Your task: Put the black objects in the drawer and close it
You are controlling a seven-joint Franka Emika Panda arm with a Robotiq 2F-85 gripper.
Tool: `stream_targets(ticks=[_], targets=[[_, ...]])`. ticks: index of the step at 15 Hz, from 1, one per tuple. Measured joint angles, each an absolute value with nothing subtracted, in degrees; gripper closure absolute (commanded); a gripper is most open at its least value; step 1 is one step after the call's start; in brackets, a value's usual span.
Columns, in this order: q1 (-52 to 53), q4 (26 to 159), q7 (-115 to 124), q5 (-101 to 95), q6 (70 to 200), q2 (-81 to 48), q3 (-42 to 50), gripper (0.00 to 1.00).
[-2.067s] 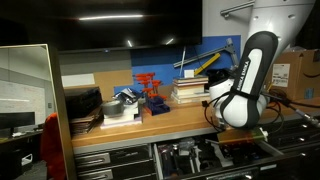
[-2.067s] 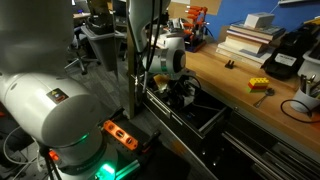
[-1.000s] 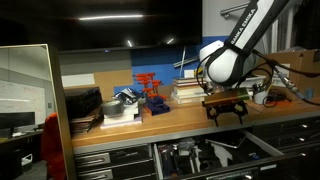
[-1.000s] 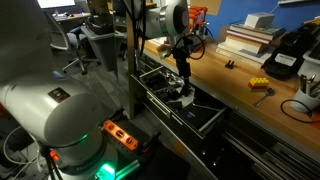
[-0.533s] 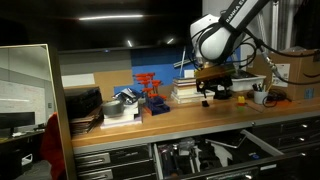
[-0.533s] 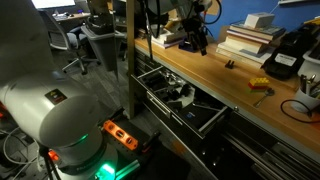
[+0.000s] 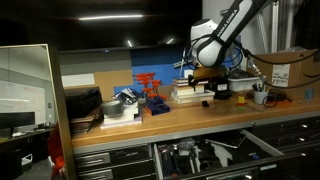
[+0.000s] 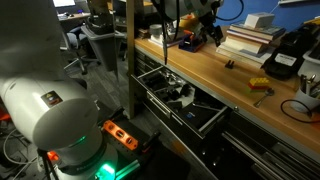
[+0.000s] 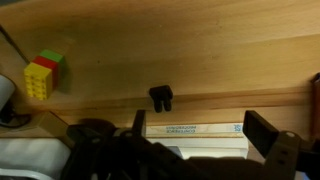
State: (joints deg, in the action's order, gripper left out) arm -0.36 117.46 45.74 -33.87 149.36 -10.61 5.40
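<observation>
The next move for my gripper will be to go to the small black object's sides [image 7: 205, 103] [image 9: 161, 98], on the bench top by the stack of books, and close there.
One small black object [image 9: 161, 97] lies on the wooden bench top, and it shows as a tiny dark speck [image 8: 229, 65] in an exterior view. My gripper [image 9: 200, 128] hangs open and empty above the stack of books [image 9: 190, 128], a short way from that object. In both exterior views the gripper [image 7: 216, 90] [image 8: 200, 38] is above the bench's rear area. The drawer [image 7: 248, 146] [image 8: 212, 118] stands pulled out below the bench edge. Dark items lie inside it; I cannot tell whether one is a black object.
A red, yellow and green block [image 9: 41, 75] [image 8: 259, 86] sits on the bench top. A stack of books [image 7: 188, 92] [image 8: 245, 38], a red rack [image 7: 150, 92] and flat black trays [image 7: 82, 102] stand along the back. A cardboard box [image 7: 290, 70] is at the far end.
The arm has risen out of the open drawer and swung up over the bench top to the book stack. The jaws have opened and are empty now.
</observation>
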Motion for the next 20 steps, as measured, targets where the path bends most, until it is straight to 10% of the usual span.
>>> stream_targets(ticks=[20], targets=[[-7.44, 89.83, 8.18, -8.80, 155.52, -40.14, 7.83, 0.00]])
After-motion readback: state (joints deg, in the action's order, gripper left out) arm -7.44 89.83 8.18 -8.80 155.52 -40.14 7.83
